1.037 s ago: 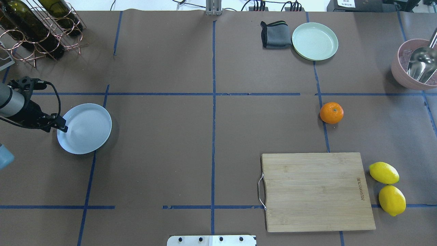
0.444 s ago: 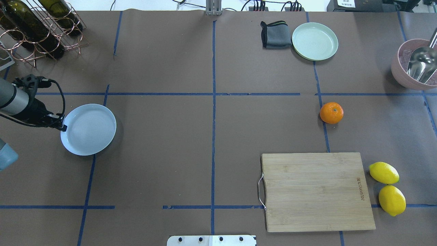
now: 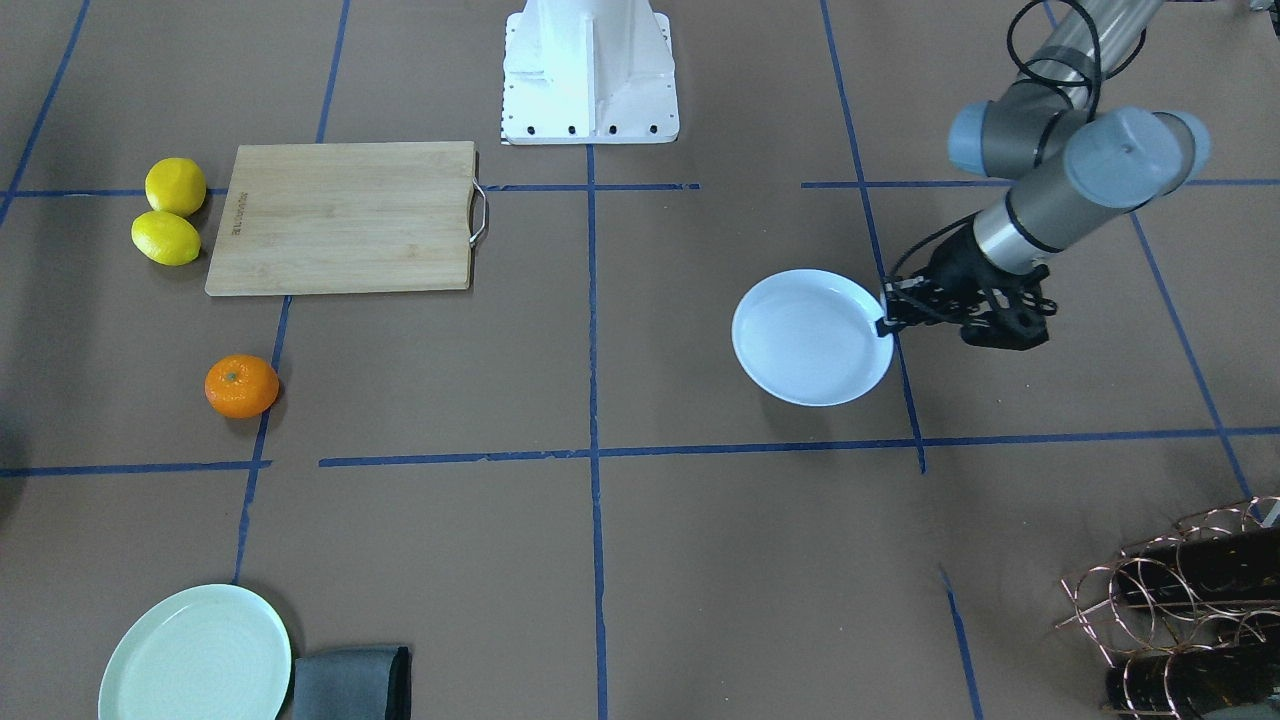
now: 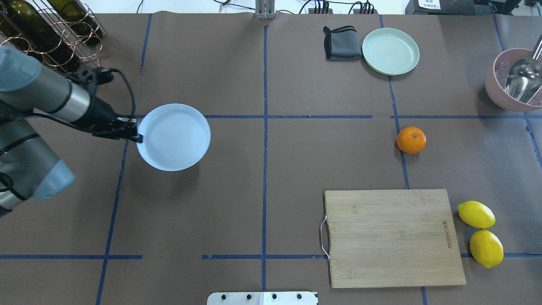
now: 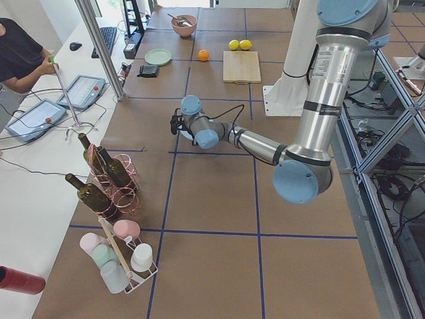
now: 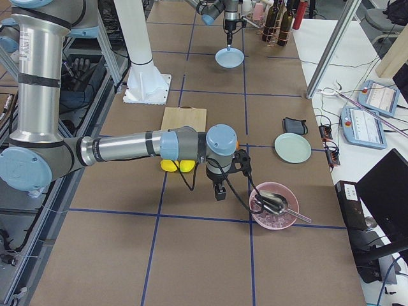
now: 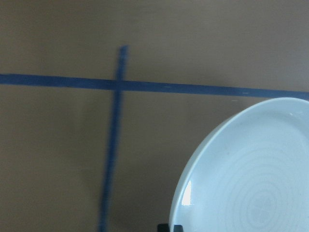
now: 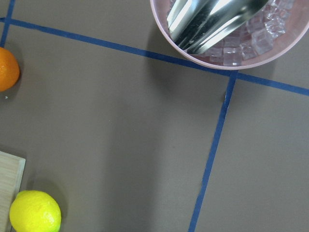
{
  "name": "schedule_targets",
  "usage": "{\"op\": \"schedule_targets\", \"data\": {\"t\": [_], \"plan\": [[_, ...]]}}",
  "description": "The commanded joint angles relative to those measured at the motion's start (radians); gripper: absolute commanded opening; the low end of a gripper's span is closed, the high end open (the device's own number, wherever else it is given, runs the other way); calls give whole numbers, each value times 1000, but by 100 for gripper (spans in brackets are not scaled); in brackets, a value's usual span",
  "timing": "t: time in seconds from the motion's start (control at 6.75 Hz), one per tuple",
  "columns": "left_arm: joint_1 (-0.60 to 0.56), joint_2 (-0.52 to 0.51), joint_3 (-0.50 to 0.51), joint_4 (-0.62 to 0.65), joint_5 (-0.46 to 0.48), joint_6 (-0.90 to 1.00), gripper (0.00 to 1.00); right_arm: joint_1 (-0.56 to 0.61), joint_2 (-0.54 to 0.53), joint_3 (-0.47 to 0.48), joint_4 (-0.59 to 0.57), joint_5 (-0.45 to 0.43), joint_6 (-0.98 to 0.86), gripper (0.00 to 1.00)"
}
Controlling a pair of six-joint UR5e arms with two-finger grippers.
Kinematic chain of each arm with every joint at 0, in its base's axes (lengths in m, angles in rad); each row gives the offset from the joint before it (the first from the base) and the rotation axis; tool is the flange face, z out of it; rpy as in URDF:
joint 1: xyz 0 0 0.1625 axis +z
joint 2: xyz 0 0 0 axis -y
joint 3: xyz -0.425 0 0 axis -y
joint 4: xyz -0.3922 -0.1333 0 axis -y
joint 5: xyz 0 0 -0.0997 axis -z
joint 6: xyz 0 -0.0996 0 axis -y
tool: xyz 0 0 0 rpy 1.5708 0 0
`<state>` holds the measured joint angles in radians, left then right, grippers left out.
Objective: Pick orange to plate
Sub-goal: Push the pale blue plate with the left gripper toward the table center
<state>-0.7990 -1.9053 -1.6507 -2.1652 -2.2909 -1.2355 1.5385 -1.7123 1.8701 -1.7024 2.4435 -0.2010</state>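
Observation:
I need to use my left gripper to set the white plate, now hanging just above the table, down on the blue tape line (image 3: 583, 308), close to the metal handle of the cutting board.
The orange (image 4: 411, 140) rests on the brown table right of centre, also seen in the front view as the orange (image 3: 241, 386) and at the left edge of the right wrist view (image 8: 6, 67). The white plate (image 4: 173, 136) hangs left of centre, just above the table, far from the orange. My left gripper (image 4: 137, 136) is shut on the plate's left rim; in the front view the gripper (image 3: 883, 320) pinches the plate (image 3: 812, 336) at its right edge. My right gripper (image 6: 220, 193) shows only in the right side view, between lemons and pink bowl; I cannot tell its state.
A wooden cutting board (image 4: 394, 237) lies at the near right with two lemons (image 4: 476, 214) beside it. A pale green plate (image 4: 390, 51) and grey cloth (image 4: 342, 42) sit at the far right. A pink bowl (image 4: 493, 91) with a metal scoop is at the right edge. A wine rack (image 4: 51, 34) stands far left.
My left gripper has carried the white plate to the right and farther from the robot, toward the table's middle. The orange has not moved.

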Motion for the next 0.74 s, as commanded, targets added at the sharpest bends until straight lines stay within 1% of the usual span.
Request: {"op": "schedule_targets", "data": {"t": [0.0,0.15,0.3,0.44,0.59], "plan": [[185,-200,56,2,65,-256,0,0,-36,1,73,55,9,100],[249,-252,112,1,146,-289,0,0,-39,1,85,84,8,100],[263,-256,135,-11,196,-289,0,0,-43,0,86,113,6,100],[277,-253,170,-40,200,-289,0,0,-44,0,87,123,6,100],[285,-248,190,-60,200,-288,0,-1,-44,-2,87,156,9,100]]}}
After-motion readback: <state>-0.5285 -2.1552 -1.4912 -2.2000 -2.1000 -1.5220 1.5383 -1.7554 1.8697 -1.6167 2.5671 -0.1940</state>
